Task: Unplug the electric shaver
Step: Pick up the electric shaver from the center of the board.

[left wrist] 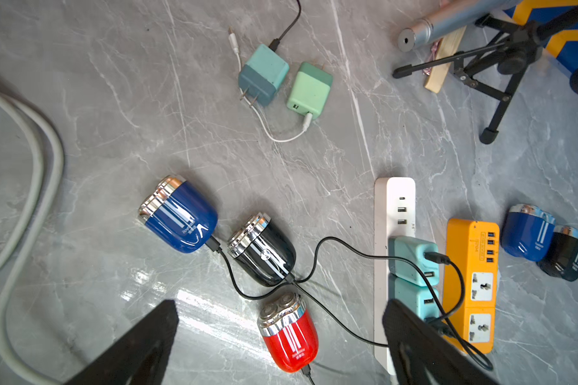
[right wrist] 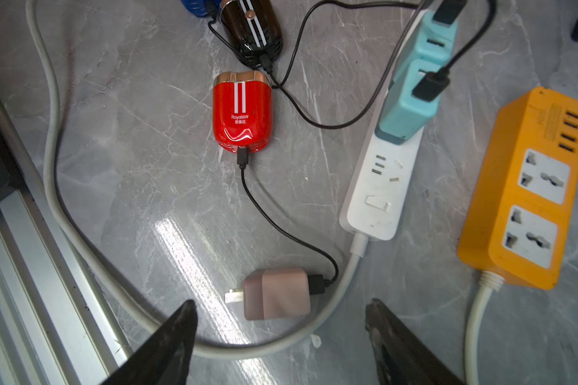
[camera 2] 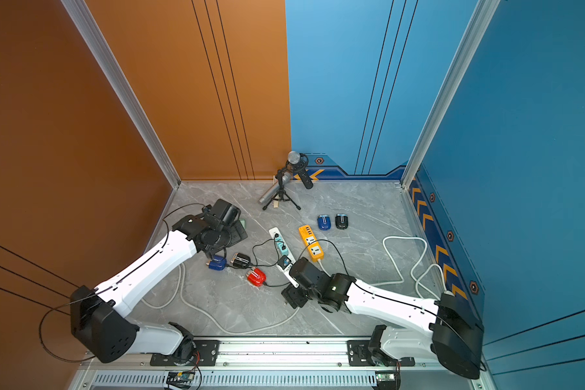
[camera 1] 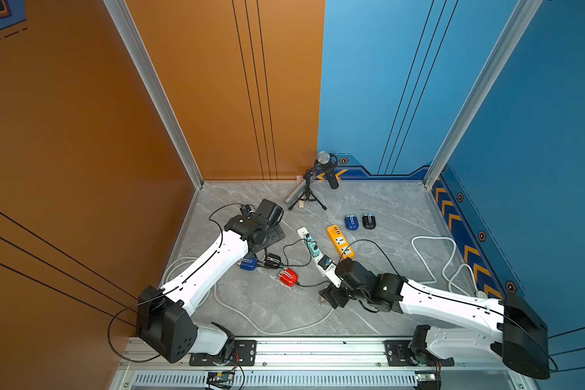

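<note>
I need to next move my right gripper to the red electric shaver beside the black shaver and grab the red electric shaver's body (camera 1: 288, 278) (right wrist: 242, 113).
The red electric shaver (right wrist: 242, 113) lies on the marble table, seen in both top views (camera 1: 288, 277) (camera 2: 256, 277). Its black cable runs to a pink charger plug (right wrist: 276, 293). That plug lies flat on the table with bare prongs, clear of the white power strip (right wrist: 377, 186). My right gripper (right wrist: 281, 301) hangs open over the pink plug and holds nothing. My left gripper (left wrist: 281, 301) is open wide, high above the red shaver (left wrist: 289, 336). A blue shaver (left wrist: 181, 216) and a black shaver (left wrist: 264, 253) are cabled to teal chargers (left wrist: 411, 260) in the strip.
An orange power strip (right wrist: 528, 193) lies beside the white one. Two spare shavers (camera 1: 351, 223) (camera 1: 368, 221) sit farther back, near a microphone tripod (camera 1: 306, 194). Two loose chargers (left wrist: 264, 75) (left wrist: 309, 90) lie by the left arm. Thick white cords (camera 1: 433, 256) loop across the table.
</note>
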You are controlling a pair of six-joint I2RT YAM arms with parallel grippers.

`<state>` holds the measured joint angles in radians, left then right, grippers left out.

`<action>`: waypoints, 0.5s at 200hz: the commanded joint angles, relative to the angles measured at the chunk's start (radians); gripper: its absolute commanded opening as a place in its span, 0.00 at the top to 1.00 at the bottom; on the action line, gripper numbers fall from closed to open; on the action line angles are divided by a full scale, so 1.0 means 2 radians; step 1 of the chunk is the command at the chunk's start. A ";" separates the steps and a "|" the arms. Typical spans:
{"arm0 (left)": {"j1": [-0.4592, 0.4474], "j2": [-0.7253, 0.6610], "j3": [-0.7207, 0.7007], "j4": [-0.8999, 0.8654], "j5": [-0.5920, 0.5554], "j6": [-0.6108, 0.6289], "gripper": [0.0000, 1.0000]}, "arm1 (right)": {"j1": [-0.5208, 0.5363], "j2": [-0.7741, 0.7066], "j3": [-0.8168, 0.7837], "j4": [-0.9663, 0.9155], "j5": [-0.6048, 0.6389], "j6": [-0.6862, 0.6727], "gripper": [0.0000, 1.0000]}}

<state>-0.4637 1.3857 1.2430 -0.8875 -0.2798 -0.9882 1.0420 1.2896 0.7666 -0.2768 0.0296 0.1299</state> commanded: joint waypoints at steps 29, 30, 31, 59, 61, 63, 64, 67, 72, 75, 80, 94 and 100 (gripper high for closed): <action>0.077 -0.041 -0.031 -0.011 0.047 0.029 0.01 | 0.014 0.147 0.107 0.024 -0.023 -0.023 0.17; 0.079 -0.041 -0.031 -0.011 0.047 0.029 0.01 | 0.015 0.149 0.109 0.024 -0.023 -0.024 0.17; 0.080 -0.042 -0.032 -0.011 0.048 0.030 0.01 | 0.016 0.152 0.110 0.024 -0.023 -0.024 0.17; 0.112 -0.056 -0.041 -0.011 0.063 0.044 0.01 | 0.021 0.218 0.160 0.021 -0.016 -0.012 0.15; 0.114 -0.057 -0.041 -0.011 0.063 0.045 0.01 | 0.021 0.222 0.163 0.021 -0.015 -0.011 0.15; 0.115 -0.057 -0.042 -0.011 0.064 0.045 0.01 | 0.021 0.227 0.166 0.021 -0.015 -0.010 0.15; 0.115 -0.057 -0.042 -0.010 0.064 0.045 0.01 | 0.021 0.228 0.167 0.020 -0.014 -0.010 0.15; 0.117 -0.058 -0.043 -0.010 0.065 0.046 0.01 | 0.021 0.234 0.172 0.019 -0.013 -0.010 0.15; 0.120 -0.058 -0.044 -0.010 0.066 0.048 0.01 | 0.021 0.244 0.180 0.017 -0.013 -0.010 0.14; 0.121 -0.057 -0.044 -0.011 0.067 0.049 0.01 | 0.021 0.250 0.186 0.014 -0.012 -0.011 0.14; 0.124 -0.057 -0.045 -0.011 0.069 0.051 0.01 | 0.021 0.260 0.194 0.011 -0.011 -0.011 0.14; 0.128 -0.056 -0.046 -0.010 0.070 0.054 0.01 | 0.021 0.286 0.218 -0.003 -0.005 -0.014 0.14; 0.131 -0.055 -0.046 -0.010 0.071 0.056 0.01 | 0.020 0.297 0.227 -0.010 0.000 -0.015 0.14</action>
<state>-0.2192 1.2774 1.1679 -0.8875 -0.1711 -0.9127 1.0828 1.8145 1.1458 -0.2363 0.0013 0.1074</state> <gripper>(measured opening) 0.986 0.860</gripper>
